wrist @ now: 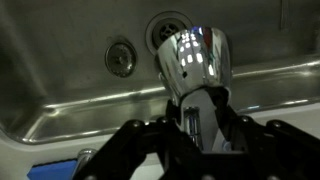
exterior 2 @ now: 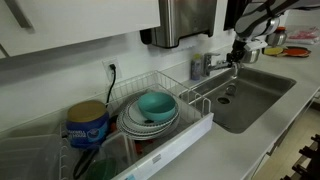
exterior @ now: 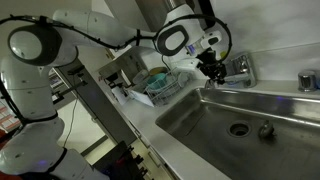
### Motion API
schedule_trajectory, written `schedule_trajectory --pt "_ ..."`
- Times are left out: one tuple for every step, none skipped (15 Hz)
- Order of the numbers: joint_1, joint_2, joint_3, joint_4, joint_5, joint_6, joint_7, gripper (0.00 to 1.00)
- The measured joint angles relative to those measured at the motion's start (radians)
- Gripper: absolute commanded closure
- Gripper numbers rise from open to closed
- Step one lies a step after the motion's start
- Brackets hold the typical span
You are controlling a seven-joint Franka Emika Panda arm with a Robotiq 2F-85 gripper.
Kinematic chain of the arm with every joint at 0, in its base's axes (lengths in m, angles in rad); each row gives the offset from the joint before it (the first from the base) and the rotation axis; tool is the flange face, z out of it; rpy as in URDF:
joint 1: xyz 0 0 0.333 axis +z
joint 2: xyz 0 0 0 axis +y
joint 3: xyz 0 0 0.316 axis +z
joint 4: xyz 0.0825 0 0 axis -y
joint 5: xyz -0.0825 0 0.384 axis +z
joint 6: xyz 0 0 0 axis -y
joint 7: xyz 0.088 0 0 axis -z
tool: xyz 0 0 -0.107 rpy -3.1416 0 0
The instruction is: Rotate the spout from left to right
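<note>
Next, my gripper lets go of the spout over the sink's back rim, straight [exterior: 257, 75] [wrist: 116, 106] behind the round plug.
The spout [wrist: 195, 60] is a shiny silver tube. In the wrist view it runs from between my fingers out over the steel sink. My gripper [wrist: 212, 125] sits over it, with a dark finger pressed against each side, so it is shut on the spout. In both exterior views the gripper [exterior: 213, 68] [exterior 2: 238, 52] is out along the spout near its tip, away from the chrome faucet base [exterior: 240, 68] [exterior 2: 205, 65] on the sink's back rim. The spout [exterior 2: 226, 70] reaches over the basin. Its tip is in plain view beyond the fingers.
The sink basin [exterior: 200, 120] has a drain [exterior: 238, 128] and a round plug [exterior: 265, 130]. A white dish rack [exterior 2: 195, 128] with plates and a teal bowl [exterior 2: 155, 105] stands beside the sink. A blue container [exterior 2: 88, 125] stands by the rack, and a wall runs behind the faucet.
</note>
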Motion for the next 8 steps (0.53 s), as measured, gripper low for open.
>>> schedule_trajectory --pt "-0.008 0.007 0.001 0.013 0.008 -0.013 -0.029 0.82" --pt "-0.016 0.014 0.002 0.027 0.017 -0.027 -0.052 0.82" --pt "-0.024 0.021 0.003 0.041 0.024 -0.041 -0.076 0.57" --pt "-0.033 0.029 0.005 0.057 0.030 -0.056 -0.098 0.57" --pt "-0.041 0.036 0.009 0.070 0.033 -0.069 -0.114 0.57" --pt "-0.047 0.040 0.011 0.079 0.036 -0.078 -0.124 0.57" --pt "-0.050 0.042 0.013 0.083 0.037 -0.082 -0.127 0.57" --pt "-0.051 0.043 0.014 0.084 0.037 -0.083 -0.127 0.57"
